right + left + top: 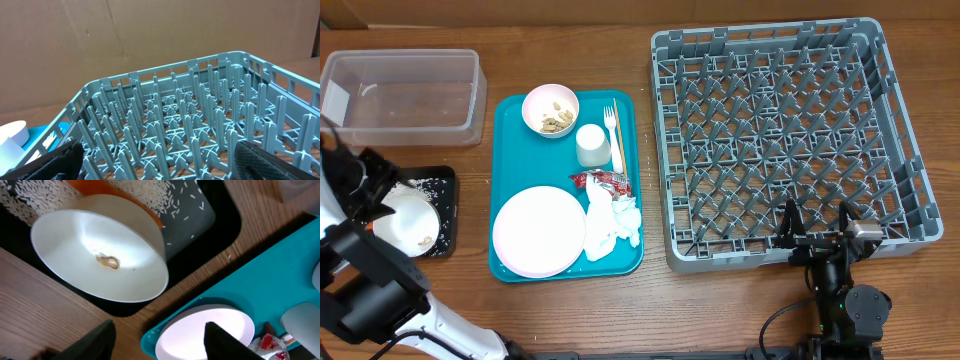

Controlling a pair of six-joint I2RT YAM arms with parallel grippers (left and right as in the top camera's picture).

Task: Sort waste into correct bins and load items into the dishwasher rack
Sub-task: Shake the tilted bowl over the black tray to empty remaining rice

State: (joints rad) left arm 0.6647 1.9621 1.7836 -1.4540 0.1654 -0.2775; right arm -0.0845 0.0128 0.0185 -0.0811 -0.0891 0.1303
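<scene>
The white bowl has a beige scrap in it. Next, my left gripper grabs the bowl's rim (pixel 166 280) and tips the scrap into the black tray first.
A white bowl (pixel 100 255) lies tilted in the black tray (pixel 210 215), with one beige scrap (pixel 107 261) stuck inside it. White rice (pixel 150 190) and an orange carrot (pixel 97 187) lie behind it. My left gripper (pixel 160 345) is open and empty, over the left part of the black tray. On the teal tray (pixel 510 130) are the plate (pixel 538 230), a crumpled napkin (pixel 612 225), a red wrapper (pixel 603 181), a cup (pixel 592 145), a fork (pixel 609 122), a wooden stick (pixel 618 140) and a bowl of scraps (pixel 550 108). My right gripper (pixel 817 235) is open and empty at the front edge of the grey rack (pixel 790 140).
The clear tub (pixel 400 95) stands at the back left, behind the black tray (pixel 442 215). My left arm covers the table's left edge. The rack (pixel 200 115) holds only its upright pegs. A cardboard wall stands behind it.
</scene>
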